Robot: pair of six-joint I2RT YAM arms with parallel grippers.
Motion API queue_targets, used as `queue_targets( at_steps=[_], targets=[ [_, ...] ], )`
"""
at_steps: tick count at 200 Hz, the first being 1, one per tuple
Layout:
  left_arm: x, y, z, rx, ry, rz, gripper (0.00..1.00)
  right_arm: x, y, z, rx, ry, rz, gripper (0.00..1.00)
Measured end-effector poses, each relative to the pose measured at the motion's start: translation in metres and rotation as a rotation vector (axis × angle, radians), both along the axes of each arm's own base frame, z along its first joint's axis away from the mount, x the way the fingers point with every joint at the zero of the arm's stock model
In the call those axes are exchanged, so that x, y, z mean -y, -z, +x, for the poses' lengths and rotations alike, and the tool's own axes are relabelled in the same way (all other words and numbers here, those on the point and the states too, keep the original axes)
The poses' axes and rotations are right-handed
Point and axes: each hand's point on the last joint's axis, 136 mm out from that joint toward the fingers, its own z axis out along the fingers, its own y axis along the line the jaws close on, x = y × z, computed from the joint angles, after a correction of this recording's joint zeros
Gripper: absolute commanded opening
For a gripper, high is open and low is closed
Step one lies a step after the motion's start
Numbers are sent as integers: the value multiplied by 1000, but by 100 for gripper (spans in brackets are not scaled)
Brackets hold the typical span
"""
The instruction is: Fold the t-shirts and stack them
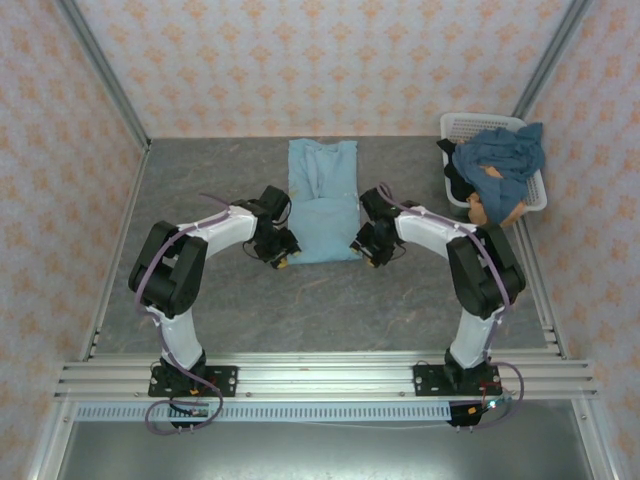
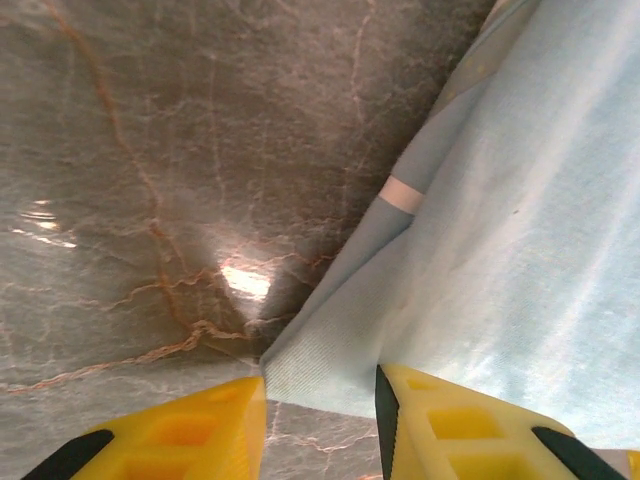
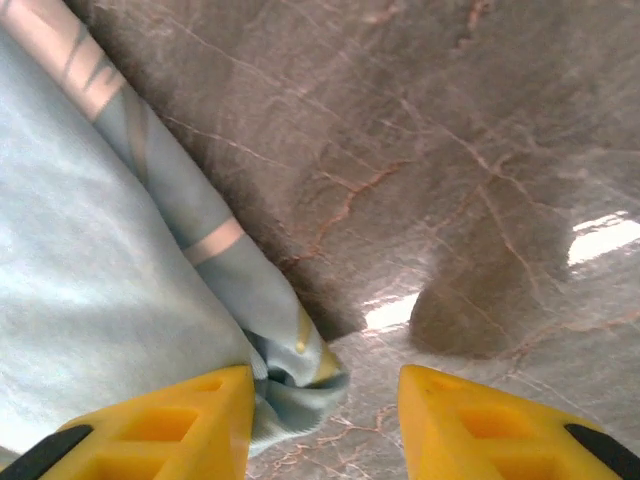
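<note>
The t-shirt's near corner is bunched up next to my right gripper's finger, so I should pinch the t-shirt's corner (image 3: 326, 364) there and then lift the near edge outward together with my left gripper.
The light sky-blue t-shirt (image 1: 323, 195) lies as a long narrow strip on the table's middle, its near end doubled over. My left gripper (image 1: 282, 258) sits at the strip's near left corner. In the left wrist view the jaws of that gripper (image 2: 320, 385) stand apart, and the flat shirt corner (image 2: 330, 360) lies between them, not pinched. My right gripper (image 1: 365, 248) is at the near right corner. Its jaws (image 3: 325, 380) are open, with a bunched shirt corner (image 3: 290, 375) beside the left finger. The slate-blue t-shirt (image 1: 500, 155) and orange-tan t-shirt (image 1: 492, 208) are heaped in the basket.
A white lattice basket (image 1: 462, 122) stands at the back right against the wall rail. The grey marbled tabletop (image 1: 200, 180) stretches out to the left and right of the strip. Patterned walls close in the sides and back.
</note>
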Motion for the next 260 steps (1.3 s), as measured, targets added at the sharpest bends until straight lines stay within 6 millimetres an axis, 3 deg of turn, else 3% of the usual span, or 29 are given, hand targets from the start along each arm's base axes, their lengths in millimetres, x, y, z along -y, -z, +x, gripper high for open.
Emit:
queue_targets(
  at_steps=[69,126,172,214,260],
  targets=[
    [-4,1,-4,-11,17,22,36,-7,-19,-2,50,-45,-2,49],
    [-6,2,-8,-27,22,32,36,-7,-4,-6,19,-86,-34,46],
    [-6,2,-8,-27,22,31,36,-6,14,1,-10,-119,-81,33],
    [-3,1,-8,-25,24,14,36,0,16,-2,-35,-111,-92,10],
    [7,-1,-2,-5,18,-39,36,-8,15,6,-14,-69,-40,0]
  ],
)
